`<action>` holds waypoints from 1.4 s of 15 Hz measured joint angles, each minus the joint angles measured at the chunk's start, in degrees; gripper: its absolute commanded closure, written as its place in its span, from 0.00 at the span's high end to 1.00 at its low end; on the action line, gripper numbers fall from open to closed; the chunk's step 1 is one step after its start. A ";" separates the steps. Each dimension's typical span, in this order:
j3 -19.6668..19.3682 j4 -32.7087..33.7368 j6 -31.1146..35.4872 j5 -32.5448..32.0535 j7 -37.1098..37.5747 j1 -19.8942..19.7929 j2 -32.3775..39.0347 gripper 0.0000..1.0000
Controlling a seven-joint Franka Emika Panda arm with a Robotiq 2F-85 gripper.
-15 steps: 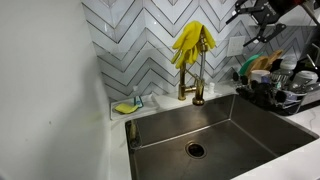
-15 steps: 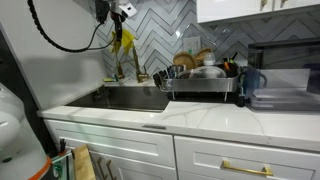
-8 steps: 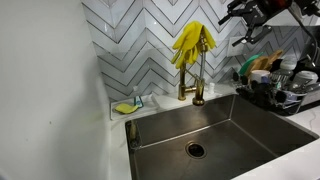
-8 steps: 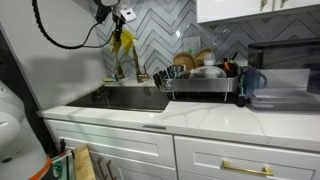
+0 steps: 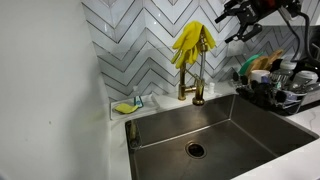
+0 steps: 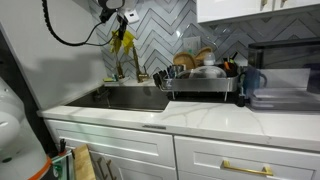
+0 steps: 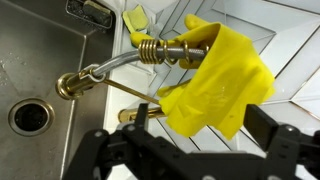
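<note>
The yellow glove hangs over the faucet's coiled neck with its cuff short of my gripper's fingers, so I will move closer, pinch the cuff (image 7: 254, 92) and lift up.
A yellow rubber glove (image 5: 192, 43) hangs over the top of the brass faucet (image 5: 199, 78) behind the steel sink (image 5: 215, 128). My gripper (image 5: 227, 28) hovers high, just to the glove's right, a little apart from it, its jaws open. In the wrist view the glove (image 7: 215, 80) fills the middle, draped on the faucet's coiled neck (image 7: 150, 48), with my gripper (image 7: 200, 125) open and a black finger (image 7: 262, 122) on either side of the glove's lower edge. Nothing is held. The glove (image 6: 122, 40) and gripper (image 6: 117, 12) also show in an exterior view.
A dish rack (image 5: 272, 88) full of dishes stands right of the sink, also seen as the rack (image 6: 200, 82) on the counter. A yellow-green sponge (image 5: 126, 107) lies on the ledge at the sink's back left. The herringbone tile wall (image 5: 140, 45) is close behind the faucet.
My gripper has moved left toward the glove on the faucet, staying open. The glove and faucet have not moved.
</note>
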 measured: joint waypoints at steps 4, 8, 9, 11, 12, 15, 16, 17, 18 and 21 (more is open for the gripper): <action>0.62 0.95 1.37 0.12 1.86 0.08 2.06 0.88; 1.10 2.08 1.90 1.90 2.62 0.36 4.00 1.00; 1.24 2.27 2.02 2.47 2.66 0.44 4.46 0.86; 1.52 2.82 2.36 3.11 2.75 0.59 5.34 0.71; 1.67 3.12 2.64 3.28 2.80 0.62 5.78 0.65; 1.91 3.65 3.23 3.45 2.96 0.68 6.63 0.42; 1.94 3.71 3.40 3.47 2.98 0.68 6.76 0.32; 1.97 3.78 3.54 3.50 2.98 0.69 6.88 0.25; 1.99 3.90 3.70 3.56 2.98 0.71 6.98 0.16; 2.05 4.43 3.92 3.58 2.98 0.87 7.23 0.00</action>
